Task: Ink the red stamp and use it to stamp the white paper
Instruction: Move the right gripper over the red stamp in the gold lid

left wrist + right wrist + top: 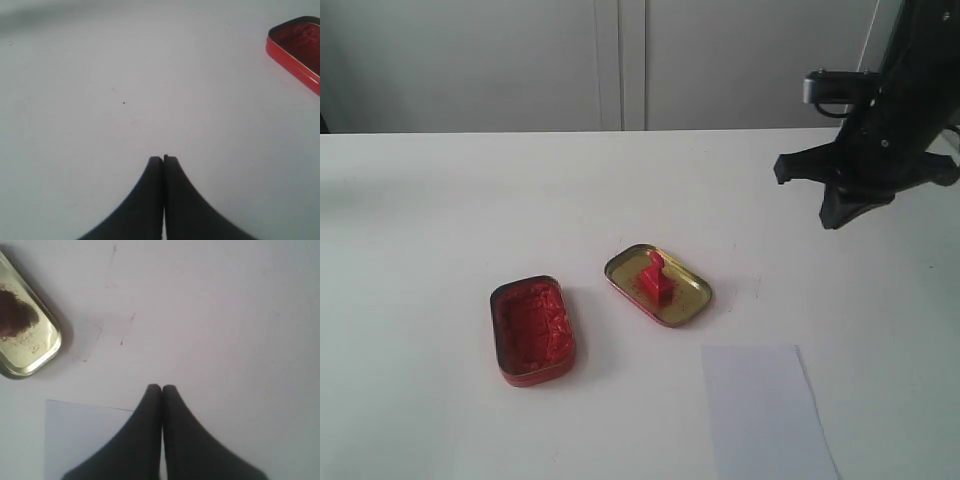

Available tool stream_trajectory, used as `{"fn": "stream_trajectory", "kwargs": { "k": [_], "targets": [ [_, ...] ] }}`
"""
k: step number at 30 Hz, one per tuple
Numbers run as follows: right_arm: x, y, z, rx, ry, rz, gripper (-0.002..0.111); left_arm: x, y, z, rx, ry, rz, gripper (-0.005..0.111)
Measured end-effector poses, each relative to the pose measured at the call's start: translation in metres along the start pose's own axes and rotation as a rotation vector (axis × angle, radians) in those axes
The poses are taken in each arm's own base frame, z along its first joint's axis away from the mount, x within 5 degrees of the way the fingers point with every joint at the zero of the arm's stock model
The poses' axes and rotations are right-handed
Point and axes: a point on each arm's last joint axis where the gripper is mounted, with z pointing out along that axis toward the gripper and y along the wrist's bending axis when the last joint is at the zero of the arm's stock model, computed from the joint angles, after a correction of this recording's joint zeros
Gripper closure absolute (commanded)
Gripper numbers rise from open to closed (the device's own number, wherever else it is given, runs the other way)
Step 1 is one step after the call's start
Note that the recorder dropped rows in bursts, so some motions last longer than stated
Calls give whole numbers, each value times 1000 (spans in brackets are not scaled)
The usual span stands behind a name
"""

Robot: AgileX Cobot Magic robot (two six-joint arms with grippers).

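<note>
The red stamp on the gold-coloured tin lid should be my right gripper's next stop, and the stamp's upright handle (656, 262) should then be gripped by that gripper.
The red stamp (655, 276) stands upright on the gold-coloured tin lid (685, 303) near the table's middle. The white paper (765, 412) lies at the front right, with no mark showing on it; its corner shows in the right wrist view as the paper (85, 440). My right gripper (840, 215) hangs shut and empty high above the table at the right, well away from the stamp; its fingertips meet at the right gripper (161, 387). My left gripper (163, 159) is shut with nothing in it, over bare table; it is out of the exterior view.
The open red ink tin (532, 330) lies left of the lid; its edge shows as the ink tin (297, 50). Only the end of the lid (25, 340) shows in the right wrist view, with faint red marks on the table beside it. A white wall stands behind the table.
</note>
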Motion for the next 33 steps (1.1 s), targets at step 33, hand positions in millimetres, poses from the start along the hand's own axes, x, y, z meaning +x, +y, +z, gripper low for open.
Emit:
{"fn": "stream_trajectory", "kwargs": {
  "k": [33],
  "targets": [
    [-41,147,71,-111,101,-428,77,0,0,0,0,0,0,107]
  ]
}}
